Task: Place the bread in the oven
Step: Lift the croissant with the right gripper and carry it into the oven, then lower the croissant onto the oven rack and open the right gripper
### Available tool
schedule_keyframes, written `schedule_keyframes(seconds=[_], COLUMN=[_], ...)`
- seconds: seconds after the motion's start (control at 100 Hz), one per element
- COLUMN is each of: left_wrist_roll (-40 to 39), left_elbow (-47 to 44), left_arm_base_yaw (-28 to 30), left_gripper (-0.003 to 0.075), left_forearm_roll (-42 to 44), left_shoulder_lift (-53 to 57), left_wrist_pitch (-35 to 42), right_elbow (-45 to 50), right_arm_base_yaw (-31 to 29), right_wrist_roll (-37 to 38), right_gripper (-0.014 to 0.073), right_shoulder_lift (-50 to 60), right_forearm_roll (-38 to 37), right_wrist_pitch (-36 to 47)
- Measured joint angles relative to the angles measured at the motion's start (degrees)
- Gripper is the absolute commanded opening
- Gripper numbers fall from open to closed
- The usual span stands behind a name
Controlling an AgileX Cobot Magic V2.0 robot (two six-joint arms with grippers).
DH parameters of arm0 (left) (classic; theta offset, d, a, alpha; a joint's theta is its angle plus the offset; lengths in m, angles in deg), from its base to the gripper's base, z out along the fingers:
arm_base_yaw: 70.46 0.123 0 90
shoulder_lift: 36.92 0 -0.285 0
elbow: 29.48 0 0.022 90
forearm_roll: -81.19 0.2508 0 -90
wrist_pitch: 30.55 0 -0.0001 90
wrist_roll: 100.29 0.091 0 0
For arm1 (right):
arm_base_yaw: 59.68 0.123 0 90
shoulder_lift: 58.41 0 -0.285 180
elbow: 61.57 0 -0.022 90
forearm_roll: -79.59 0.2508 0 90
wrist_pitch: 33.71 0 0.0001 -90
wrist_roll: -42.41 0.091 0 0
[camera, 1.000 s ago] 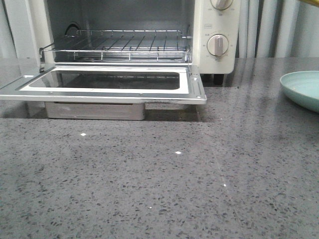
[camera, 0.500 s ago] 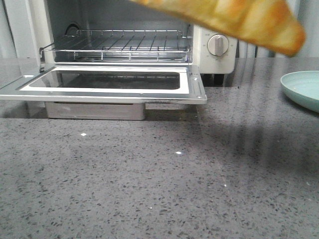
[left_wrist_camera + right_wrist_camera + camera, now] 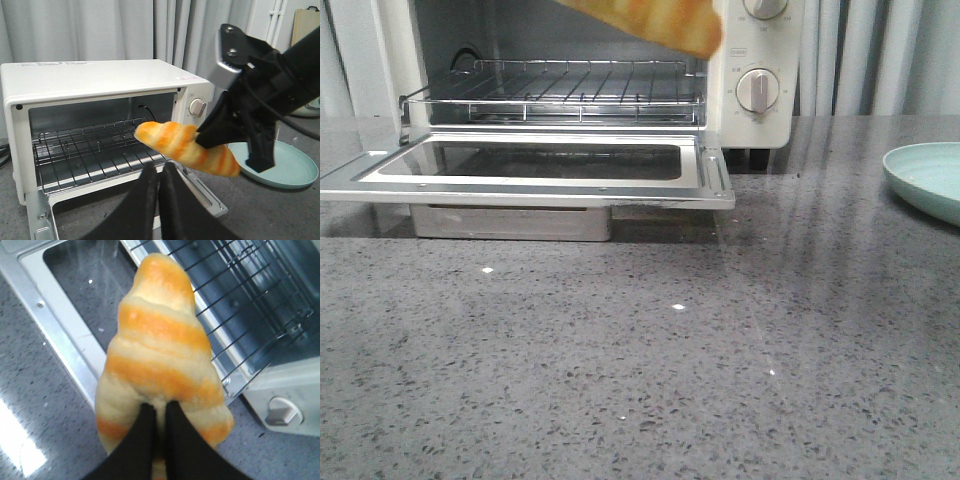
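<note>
The bread will come to rest on the oven's wire rack [image 3: 604, 66] [image 3: 250, 312], a bit toward the knob panel, where my right gripper will let go of it.
The bread [image 3: 187, 148], a glossy orange loaf with cream stripes, hangs in the air in front of the oven's open mouth. My right gripper [image 3: 160, 410] is shut on its thick end, and its tapered end points at the wire rack [image 3: 250, 305]. In the front view only the bread's end [image 3: 660, 20] shows at the top edge, above the rack [image 3: 560, 90]. The cream-white oven [image 3: 95, 80] stands with its glass door [image 3: 540, 165] folded down flat. My left gripper [image 3: 159, 172] is shut and empty, held high out of the front view, and the right gripper [image 3: 215, 137] shows beyond it.
A pale green plate [image 3: 930, 175] sits on the grey speckled counter [image 3: 650, 360] to the right of the oven, and it also shows in the left wrist view [image 3: 285, 167]. Round knobs [image 3: 757, 90] are on the oven's right panel. Curtains hang behind.
The bread was almost out of sight one second ago, then crossed the top of the front view. It has since moved left and farther away, toward the oven opening.
</note>
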State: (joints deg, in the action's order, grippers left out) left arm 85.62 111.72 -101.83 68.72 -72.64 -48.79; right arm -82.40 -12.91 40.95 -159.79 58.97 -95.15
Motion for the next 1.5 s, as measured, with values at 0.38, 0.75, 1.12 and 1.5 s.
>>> schedule_keyframes(seconds=[0.38,0.75,1.12,1.5], left_wrist_roll=[0.0,0.0,0.0,0.0], left_elbow=[0.0,0.0,0.0,0.0], left_arm_base_yaw=[0.0,0.0,0.0,0.0], left_gripper=[-0.0022,-0.0022,-0.0022,-0.0022], left_forearm_roll=[0.0,0.0,0.0,-0.31], left_shoulder_lift=[0.0,0.0,0.0,0.0], left_wrist_pitch=[-0.04,-0.13,-0.17,-0.27], right_elbow=[-10.24,-10.54,-10.54,-10.54], right_arm_base_yaw=[0.0,-1.88,-3.39,-3.74], right_wrist_roll=[-0.09,-0.39,-0.39,-0.28], right_gripper=[-0.0073,-0.0073,0.0082,0.0453], right_shoulder_lift=[-13.99,-18.72,-19.54,-19.54], right_forearm_roll=[-12.73,-17.78,-19.47,-19.68], right_wrist_pitch=[2.1,8.75,11.53,14.32])
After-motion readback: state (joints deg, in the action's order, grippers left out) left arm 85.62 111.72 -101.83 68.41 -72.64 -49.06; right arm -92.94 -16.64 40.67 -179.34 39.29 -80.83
